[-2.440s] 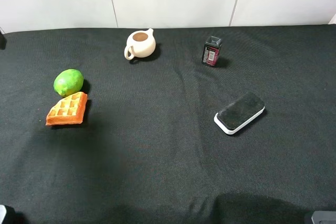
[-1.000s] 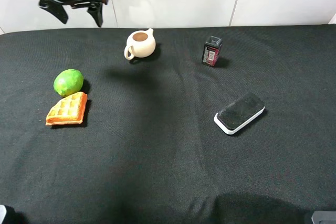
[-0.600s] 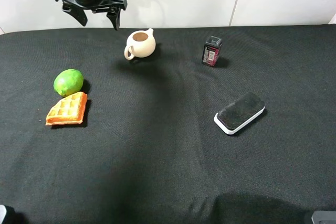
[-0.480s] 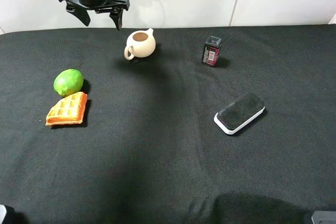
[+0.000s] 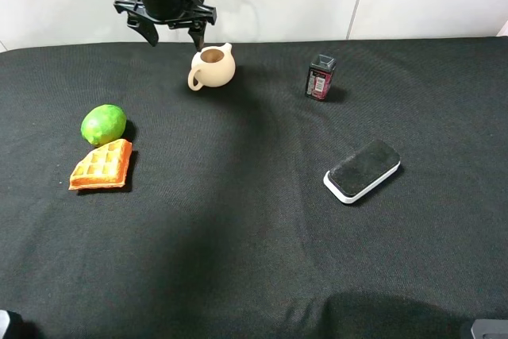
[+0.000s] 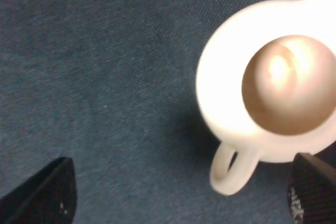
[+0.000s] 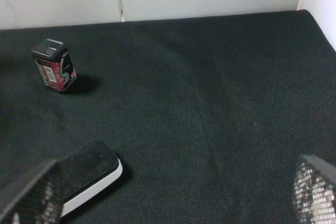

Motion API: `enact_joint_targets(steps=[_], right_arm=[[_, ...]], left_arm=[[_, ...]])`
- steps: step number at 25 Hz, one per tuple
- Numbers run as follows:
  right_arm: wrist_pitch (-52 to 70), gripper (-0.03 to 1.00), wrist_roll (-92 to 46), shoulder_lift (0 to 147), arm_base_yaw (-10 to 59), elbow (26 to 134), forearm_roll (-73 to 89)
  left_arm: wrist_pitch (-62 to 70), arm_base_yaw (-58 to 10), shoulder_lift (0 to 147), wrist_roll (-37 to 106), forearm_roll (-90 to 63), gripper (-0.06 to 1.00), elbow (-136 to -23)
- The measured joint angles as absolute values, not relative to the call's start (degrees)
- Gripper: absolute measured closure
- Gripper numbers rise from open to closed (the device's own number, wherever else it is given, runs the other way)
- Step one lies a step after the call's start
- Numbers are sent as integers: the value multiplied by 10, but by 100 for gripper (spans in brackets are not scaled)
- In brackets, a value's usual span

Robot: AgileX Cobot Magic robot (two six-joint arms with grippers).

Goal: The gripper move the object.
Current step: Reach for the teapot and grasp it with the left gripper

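The cream teapot's rim (image 5: 200,55) (image 6: 235,93) has a spot just behind the teapot's loop handle. My left gripper will go there next and close on it.
The object, a small cream teapot (image 5: 212,67) with a loop handle and a brownish inside, stands upright on the black cloth at the back, left of centre. My left gripper (image 5: 173,39) hangs open just behind and to the left of it, its right fingertip (image 5: 196,40) near the pot's rim. In the left wrist view the teapot (image 6: 226,103) lies off to one side, close to one fingertip (image 6: 312,195), and the left gripper (image 6: 178,195) holds nothing. My right gripper (image 7: 170,192) is open and empty, high over the cloth.
A green lime (image 5: 103,125) and an orange waffle (image 5: 101,164) lie at the left. A small dark box (image 5: 320,77) stands at the back right of the teapot. A black-topped white eraser (image 5: 362,171) lies right of centre, and shows as the eraser (image 7: 86,174) near the right gripper.
The left arm has come into view and moved right and down along the back edge, from far left of the teapot to just beside it. Its jaws stayed open. No object has moved.
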State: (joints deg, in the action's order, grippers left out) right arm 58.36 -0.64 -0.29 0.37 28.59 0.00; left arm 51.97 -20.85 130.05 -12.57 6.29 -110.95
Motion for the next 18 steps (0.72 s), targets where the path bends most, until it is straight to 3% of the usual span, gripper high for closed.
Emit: enact_joint_targets(steps=[18], right_arm=[[584,31,-6,-3,4,286,0]], left_arm=[[523,-224,1335,-129,67,15,-1143]])
